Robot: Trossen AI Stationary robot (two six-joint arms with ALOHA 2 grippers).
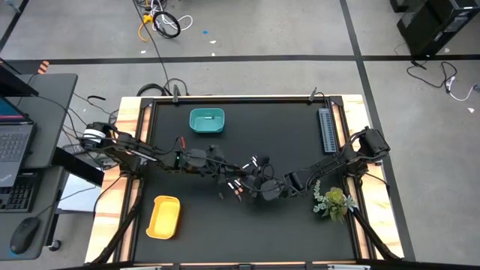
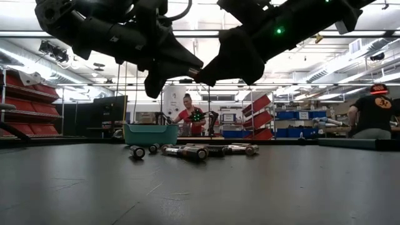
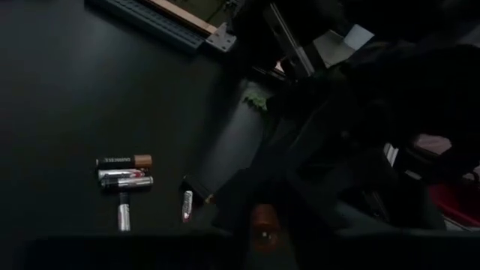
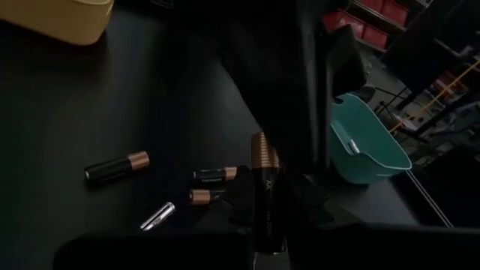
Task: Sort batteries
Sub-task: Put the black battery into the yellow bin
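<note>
I have the black battery in my right gripper, far from the yellow bin, so I should open my left gripper, take the copper end (image 2: 193,72) and carry the battery to the bin.
Several slim batteries (image 1: 241,182) lie on their sides in a loose scatter on the black table, some silver, some black with copper ends (image 2: 194,150) (image 3: 124,171) (image 4: 116,168). Both grippers hang above this scatter, raised off the table and close together. My right gripper (image 4: 266,206) is shut on a black, copper-capped battery (image 4: 262,176); in the high view it sits mid-table (image 1: 262,186). My left gripper (image 1: 227,174) (image 2: 154,84) is just to its left, with its fingertips hidden in shadow. My right gripper pinches the black body (image 4: 266,199) of one battery between its two fingers. The battery lies along the fingers, and its copper end (image 4: 260,150) sticks out past the tips. It is lifted clear of the table.
A teal bin (image 1: 206,120) (image 2: 150,134) (image 4: 367,146) stands near the far edge and a yellow bin (image 1: 163,216) (image 4: 60,16) near the front left. A grey ribbed strip (image 1: 327,129) lies along the right side, with a small plant (image 1: 334,201) below it. People (image 2: 189,115) stand beyond the table.
</note>
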